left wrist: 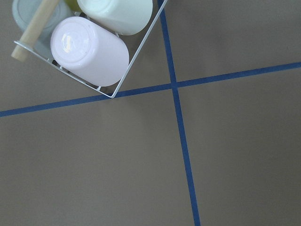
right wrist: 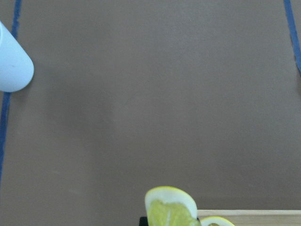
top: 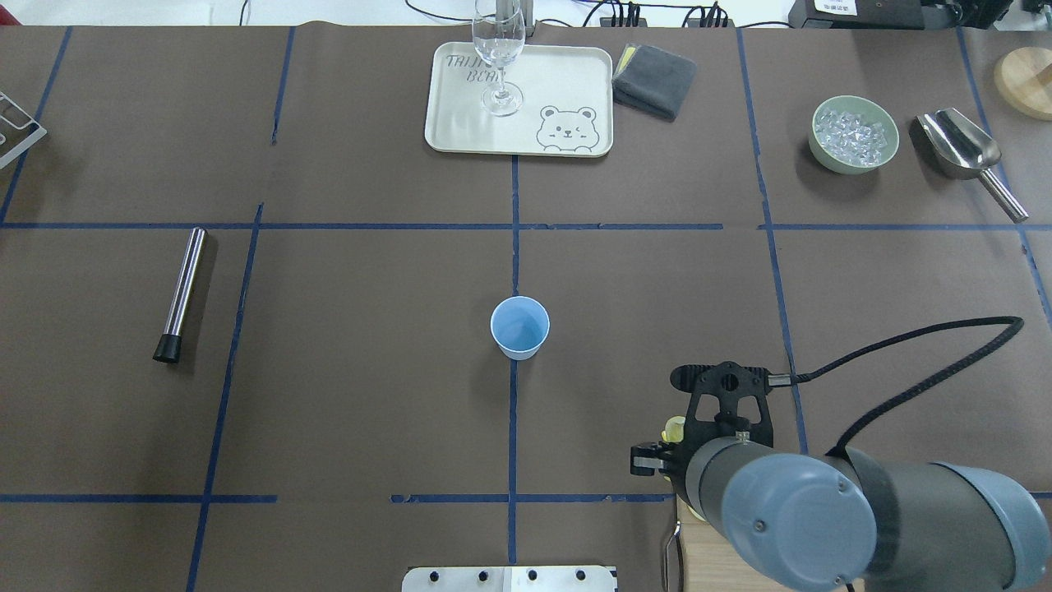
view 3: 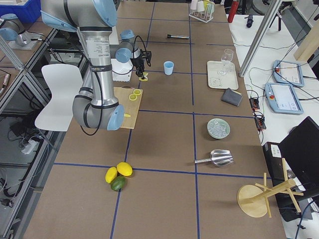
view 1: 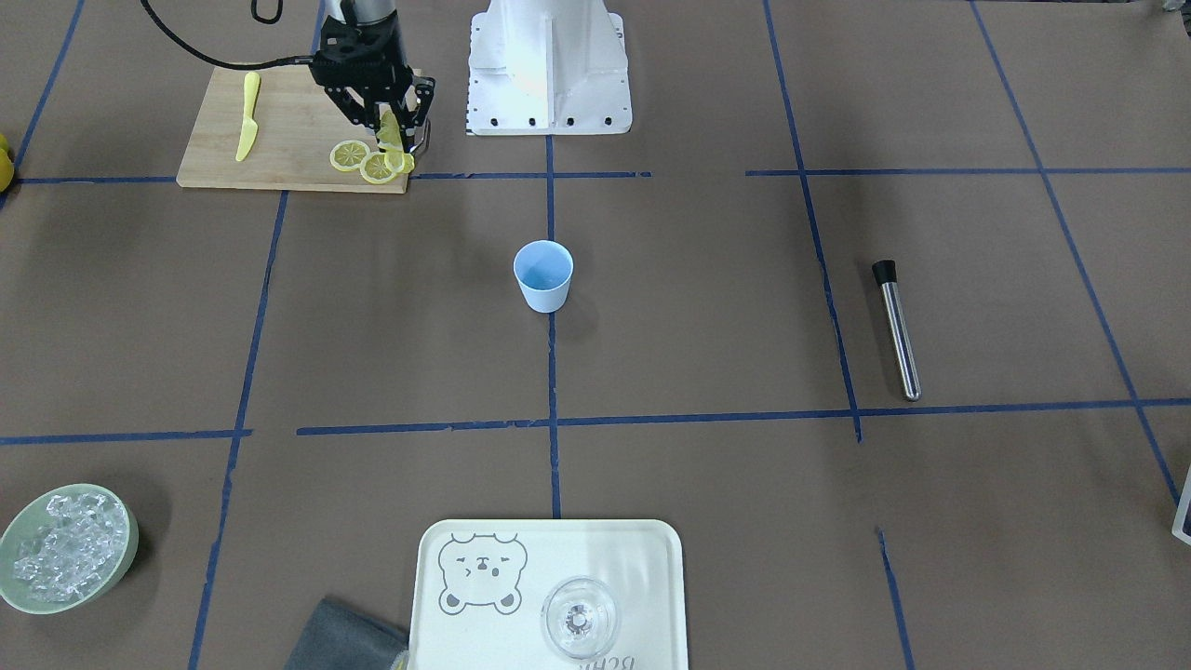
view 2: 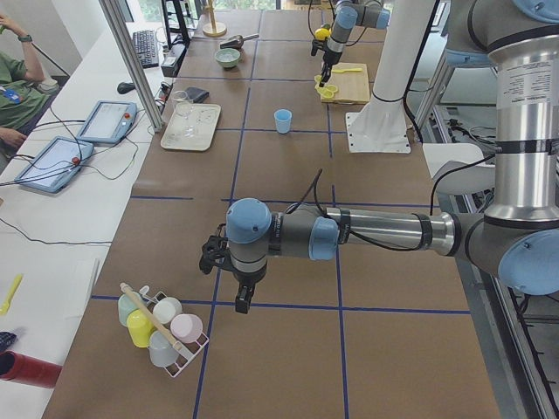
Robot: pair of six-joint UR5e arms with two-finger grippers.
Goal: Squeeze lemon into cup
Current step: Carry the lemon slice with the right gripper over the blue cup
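My right gripper is to let go of the yellow lemon slice above the opening of the light-blue cup (view 1: 542, 247).
My right gripper (view 1: 394, 140) is shut on a yellow lemon slice (view 1: 389, 129) and holds it on edge just above the far corner of the wooden cutting board (view 1: 279, 130). The slice also shows at the bottom of the right wrist view (right wrist: 170, 209) and as a yellow bit beside the gripper in the overhead view (top: 674, 428). Two more lemon slices (view 1: 349, 154) (view 1: 377, 169) lie flat on the board. The light-blue cup (view 1: 543, 274) stands upright and empty at the table's middle (top: 519, 327), apart from the gripper. My left gripper (view 2: 243, 301) hangs above the table near a cup rack; I cannot tell whether it is open or shut.
A yellow knife (view 1: 247, 116) lies on the board. A metal rod (view 1: 898, 330) lies on the robot's left side. A tray (view 1: 484, 633) holds a clear glass (view 1: 579, 616). A green bowl of ice (view 1: 65, 558), a grey cloth (top: 653, 78) and a scoop (top: 962, 148) are on the far side. The cup rack (left wrist: 89, 49) holds several cups.
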